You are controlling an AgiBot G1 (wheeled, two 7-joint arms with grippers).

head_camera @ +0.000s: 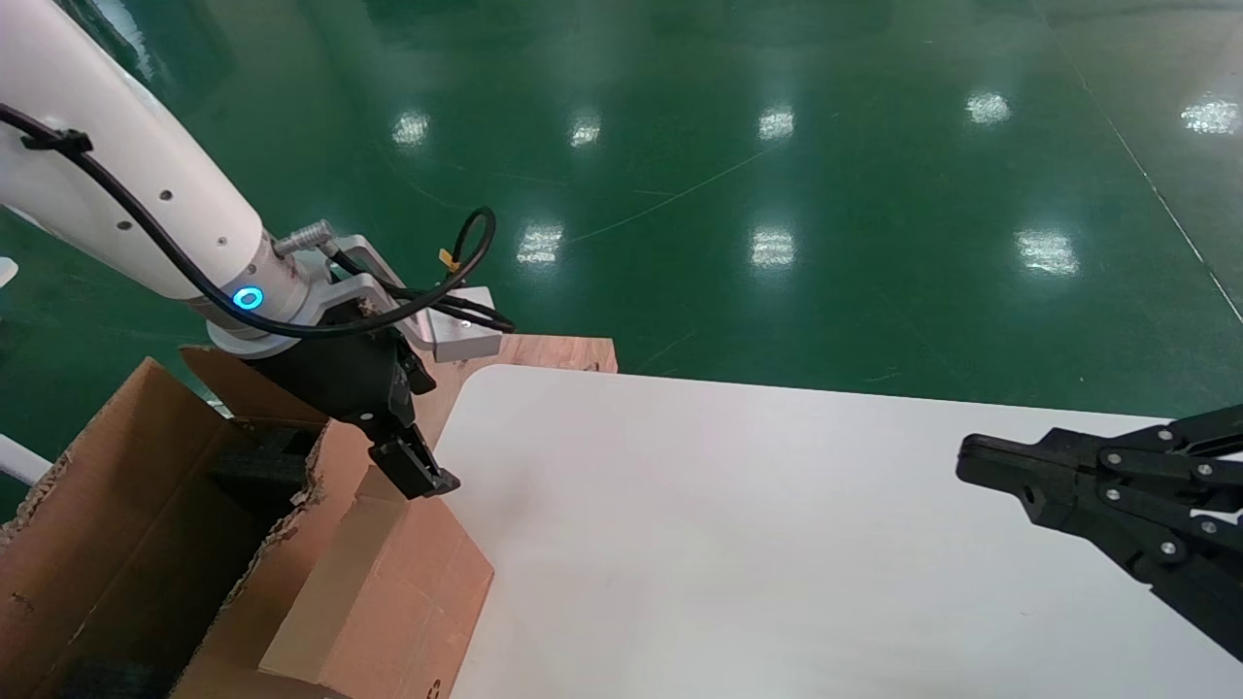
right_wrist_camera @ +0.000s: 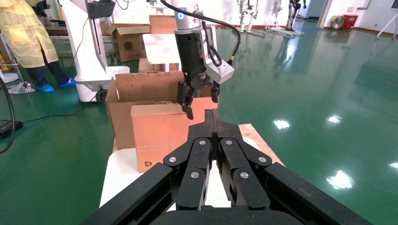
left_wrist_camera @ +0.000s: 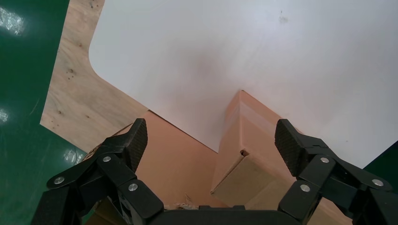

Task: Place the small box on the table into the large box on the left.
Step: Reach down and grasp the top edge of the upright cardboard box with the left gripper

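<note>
My left gripper is going to close across the middle of the small box's top (head_camera: 340, 592) (left_wrist_camera: 271, 197), with one finger on the box's side that faces the white table.
The small box (head_camera: 388, 582) (right_wrist_camera: 159, 131) stands upright on the white table (head_camera: 728, 544) at its left edge, against the torn wall of the large box (head_camera: 117, 505) (right_wrist_camera: 136, 89). Black foam (head_camera: 262, 466) lies inside the large box. My left gripper (head_camera: 418, 466) (left_wrist_camera: 213, 140) hangs open just above the small box's top, near its far corner, holding nothing. In the left wrist view the small box (left_wrist_camera: 253, 150) lies between the spread fingers (left_wrist_camera: 136, 140), nearer one side. My right gripper (head_camera: 971, 461) (right_wrist_camera: 213, 115) is shut and empty over the table's right side.
A pale wooden board (head_camera: 554, 351) (left_wrist_camera: 80, 103) juts out beyond the table's rounded far corner. Green floor surrounds the table. In the right wrist view a person in a yellow coat (right_wrist_camera: 28, 42), a white robot base (right_wrist_camera: 89, 56) and more cartons (right_wrist_camera: 129, 42) stand behind.
</note>
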